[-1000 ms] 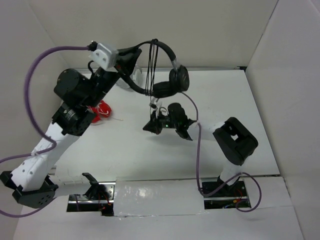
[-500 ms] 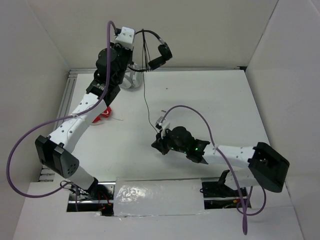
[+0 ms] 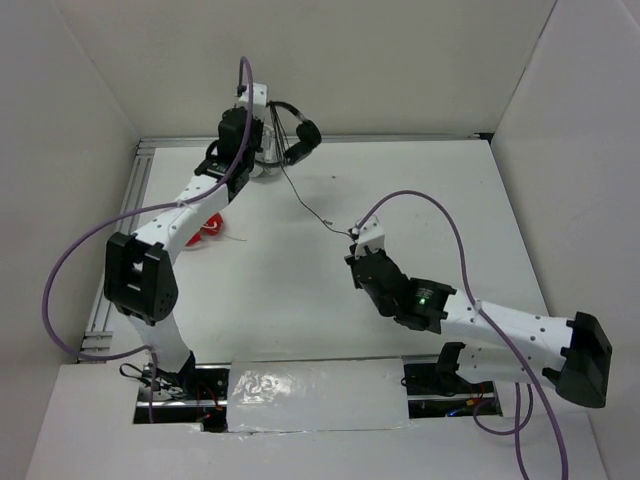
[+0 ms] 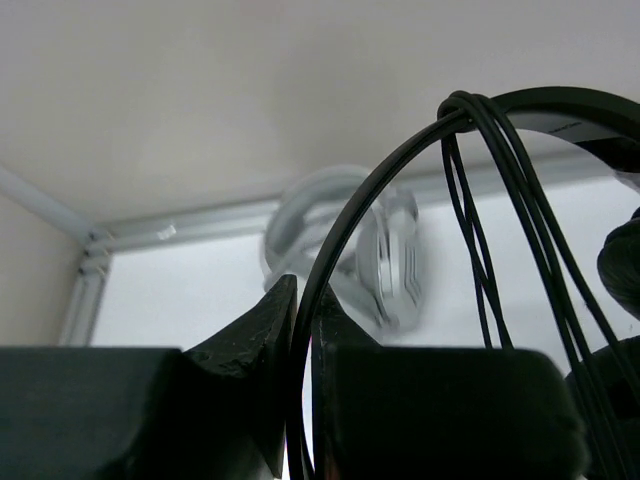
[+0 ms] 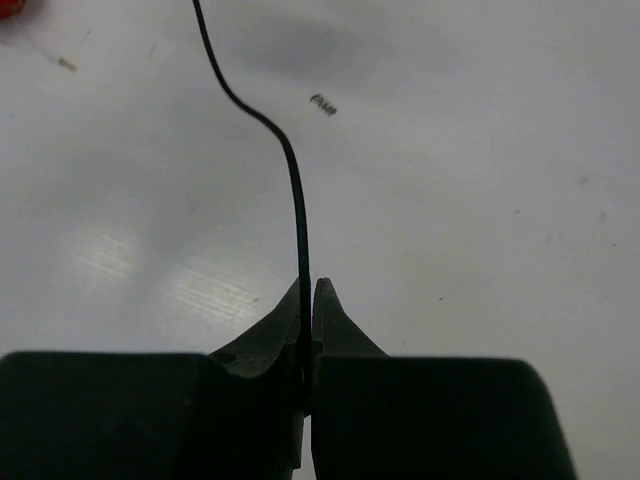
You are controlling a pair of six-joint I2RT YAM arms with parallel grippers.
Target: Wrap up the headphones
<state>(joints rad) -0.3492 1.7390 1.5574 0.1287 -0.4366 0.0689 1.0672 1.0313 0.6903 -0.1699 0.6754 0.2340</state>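
Observation:
The robot's left gripper needs to let go of the black headphones on the bare table [image 3: 299, 252] between the red headphones and the robot's right gripper.
The black headphones [image 3: 298, 135] hang at the back of the table, held by their thin headband [image 4: 380, 180] in my left gripper [image 3: 263, 133], which is shut on it [image 4: 305, 292]. Several turns of the thin black cable [image 4: 462, 108] are wound over the headband. One ear pad [image 4: 622, 262] shows at the right edge of the left wrist view. The free cable [image 3: 312, 203] runs down and right to my right gripper [image 3: 353, 247] at mid-table. That gripper [image 5: 310, 286] is shut on the cable [image 5: 290, 165], well above the table surface.
White/grey headphones [image 3: 258, 163] lie at the back left behind the left gripper and show blurred in the left wrist view [image 4: 350, 240]. Red headphones [image 3: 208, 228] lie at the left beside the left arm. White walls close in the back and sides.
The left arm has stretched out and carried the headphones back and left, lower toward the back wall. The right gripper has moved right and away with the cable, which now runs straighter between the grippers.

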